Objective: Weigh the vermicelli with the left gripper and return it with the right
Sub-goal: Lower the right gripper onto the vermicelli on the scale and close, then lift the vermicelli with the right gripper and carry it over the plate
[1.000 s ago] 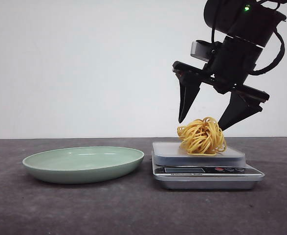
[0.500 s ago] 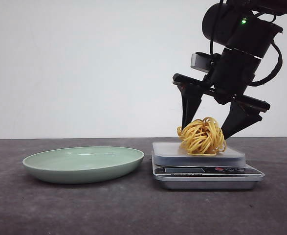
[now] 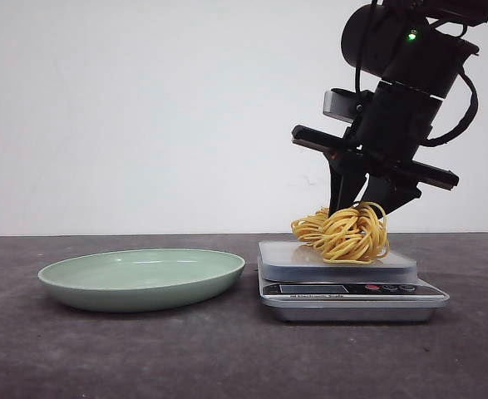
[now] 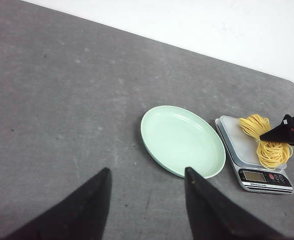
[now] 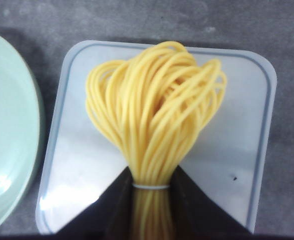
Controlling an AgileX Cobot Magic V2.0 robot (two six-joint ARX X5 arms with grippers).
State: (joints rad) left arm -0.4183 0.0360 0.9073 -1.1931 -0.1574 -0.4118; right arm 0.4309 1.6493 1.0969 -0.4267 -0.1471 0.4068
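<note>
My right gripper should release the vermicelli near the middle of the pale green plate (image 3: 136,263) next to the scale. The vermicelli still touches the scale's grey platform.
The vermicelli (image 3: 343,233), a nest of yellow strands, sits on the grey platform of the kitchen scale (image 3: 347,281). My right gripper (image 3: 362,204) comes down on it from above and is shut on its middle; in the right wrist view its fingers (image 5: 117,202) squeeze the strands (image 5: 152,120) at a white tie. The nest still touches the scale platform (image 5: 86,155). My left gripper (image 4: 145,174) is open and empty, high over bare table left of the pale green plate (image 4: 182,140). It is out of the front view.
The pale green plate (image 3: 142,277) is empty, left of the scale. The scale also shows in the left wrist view (image 4: 257,155), with the vermicelli (image 4: 264,142) on it. Dark grey table; white wall behind.
My right gripper has come down around the vermicelli and its fingers have closed from wide apart to pinched on the nest, flattening and spreading the strands to the left.
</note>
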